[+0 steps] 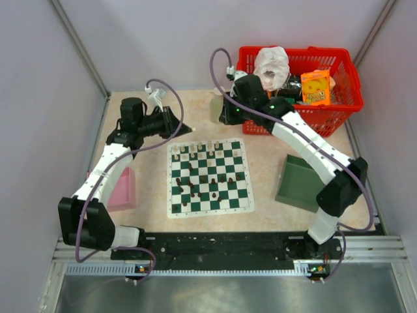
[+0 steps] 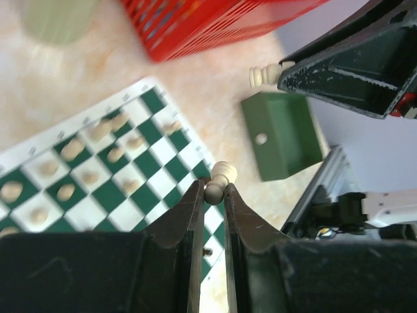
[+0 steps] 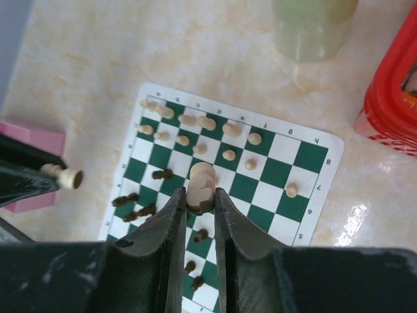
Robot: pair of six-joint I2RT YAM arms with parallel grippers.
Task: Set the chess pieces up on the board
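Next, I set the larger cream piece down with my right gripper on the far row's white square (image 1: 227, 146) (image 3: 283, 149) next to the corner on the basket side.
The board (image 1: 238, 195) lies flat in the middle of the table, with cream chess pieces (image 1: 201, 149) along its far rows and dark pieces (image 1: 193, 190) scattered over the left and middle squares. My left gripper (image 2: 214, 190) hangs above the board's far left corner (image 1: 187, 130), shut on a cream pawn (image 2: 220, 176) by its round head. Over the far edge, my right gripper (image 3: 199, 194) is shut on a larger cream piece (image 3: 202, 180). In the top view the right gripper (image 1: 225, 115) sits behind the board. Each wrist view shows the other gripper's cream piece (image 2: 263, 75) (image 3: 64, 175).
A red basket (image 1: 343, 101) of packets stands at the back right. A dark green tray (image 1: 296, 182) lies right of the board, a pink open tray (image 1: 122, 189) left of it. A pale green cup (image 3: 314, 26) stands behind the board near the right gripper.
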